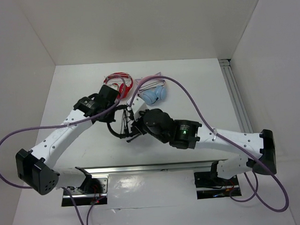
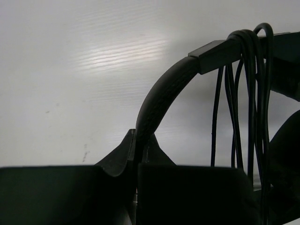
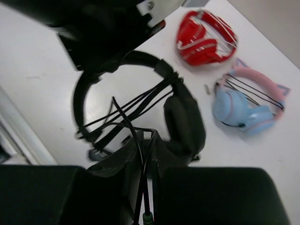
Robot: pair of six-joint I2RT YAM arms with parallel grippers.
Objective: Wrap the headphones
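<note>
My left gripper will let go of the black headphones on the white table's far corner point(image 1: 79, 92), next to the red-and-white headphones. The black headphones now hang above the table.
The black headphones point(image 1: 122, 124) hang above the table between both arms. My left gripper point(image 2: 139, 140) is shut on their padded headband point(image 2: 157, 98), also seen from above point(image 1: 113, 101). Several loops of the thin black cable point(image 2: 247, 93) lie over the headband near one earcup. My right gripper point(image 3: 148, 138) is shut on two strands of that cable point(image 3: 136, 136), and the plug end point(image 3: 148, 218) sticks out behind the jaws. In the right wrist view the headband point(image 3: 140, 58) arches up to the left gripper, with an earcup point(image 3: 185, 123) to the right. From above, the right gripper point(image 1: 136, 124) sits close beside the headphones.
Red-and-white headphones point(image 1: 120, 82) point(image 3: 206, 37) and light-blue headphones with pink ears point(image 1: 154, 95) point(image 3: 244, 105) lie on the white table behind the arms. White walls enclose the table; a metal rail point(image 1: 237, 97) runs along the right side.
</note>
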